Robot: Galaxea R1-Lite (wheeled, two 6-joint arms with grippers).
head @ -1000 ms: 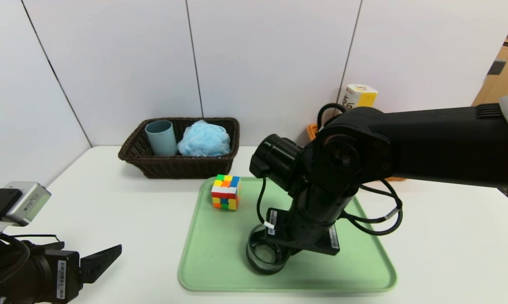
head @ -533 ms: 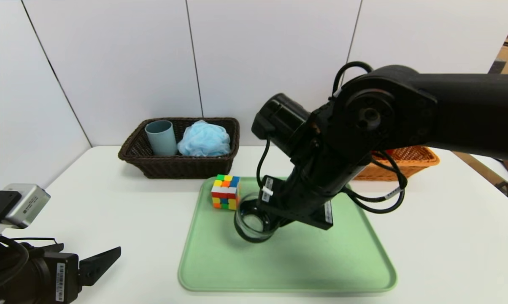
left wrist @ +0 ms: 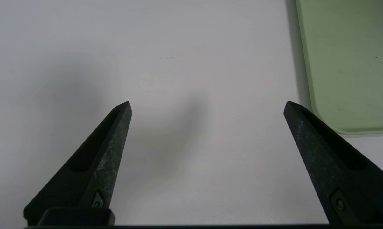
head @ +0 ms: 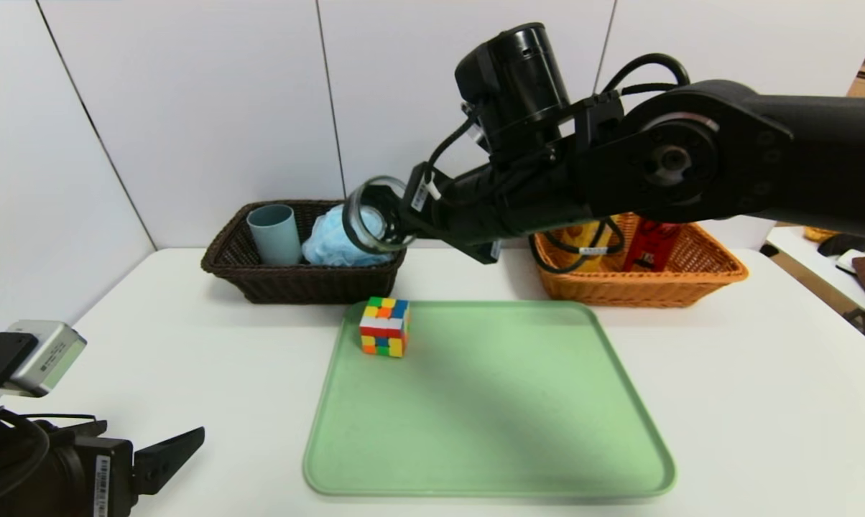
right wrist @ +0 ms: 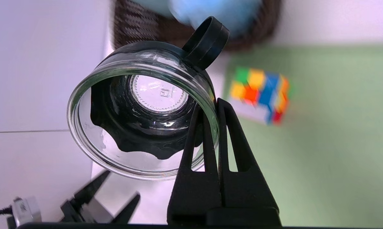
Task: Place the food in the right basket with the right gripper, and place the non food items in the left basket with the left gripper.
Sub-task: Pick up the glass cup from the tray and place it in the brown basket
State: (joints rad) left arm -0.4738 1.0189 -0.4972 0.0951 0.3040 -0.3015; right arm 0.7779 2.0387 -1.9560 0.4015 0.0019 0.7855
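Next, my left gripper grabs the puzzle cube's opposite sides (head: 384,327), across the top of it, because the cube is a non food item.
My right gripper (head: 396,222) is shut on the rim of the clear glass mug (head: 369,214) with a black handle (right wrist: 207,41), holding it tilted in the air over the right end of the dark brown basket (head: 303,276). That basket holds the blue-grey cup (head: 274,233) and the light blue bath sponge (head: 343,240). The puzzle cube (head: 384,327) stands on the green tray (head: 490,431) at its far left corner. The orange-tan basket (head: 641,283) holds the yellow carton (head: 583,237) and the red can (head: 648,248), both partly hidden by my arm. My left gripper (left wrist: 207,108) is open over bare table at the near left.
The white table (head: 188,345) ends at a white panelled wall behind the baskets. My right arm (head: 691,158) spans the air from the right over the orange-tan basket. The tray's edge (left wrist: 306,79) shows beside my left gripper.
My right gripper has lifted the glass mug off the tray and carried it up and left to above the dark brown basket. The left gripper has stayed put.
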